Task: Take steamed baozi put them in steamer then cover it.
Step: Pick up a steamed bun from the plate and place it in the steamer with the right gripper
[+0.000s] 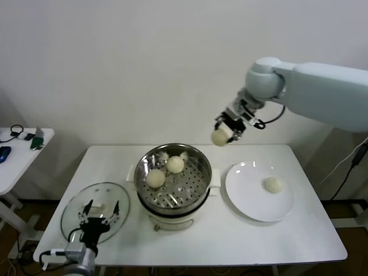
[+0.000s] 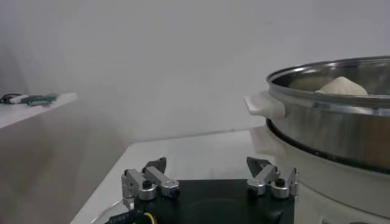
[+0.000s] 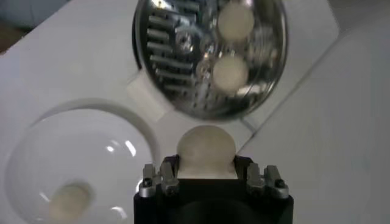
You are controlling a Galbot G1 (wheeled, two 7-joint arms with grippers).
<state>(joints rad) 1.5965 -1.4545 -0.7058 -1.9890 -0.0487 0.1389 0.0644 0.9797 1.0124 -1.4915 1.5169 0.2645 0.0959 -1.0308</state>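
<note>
My right gripper has the baozi. It will let go of it on the front part of the steamer basket [image 1: 171, 195] [image 3: 186, 12], nearer the front than the others.
My right gripper [image 1: 221, 135] is shut on a pale baozi [image 3: 205, 149] and holds it high in the air, above the table between the steamer [image 1: 198, 158] and the white plate [image 1: 247, 198]. Two baozi [image 1: 155, 178] [image 1: 175, 164] lie in the steel steamer basket; they also show in the right wrist view [image 3: 230, 72] [image 3: 236, 20]. One baozi [image 1: 273, 184] lies on the plate. The glass cover [image 1: 75, 201] lies flat on the table at the front left. My left gripper [image 1: 99, 217] is open just above the cover, empty.
A small side table [image 1: 23, 155] with a few small things stands at the far left. The steamer's cream side handle [image 2: 265, 105] is close to my left gripper. The table's front edge runs just below the cover.
</note>
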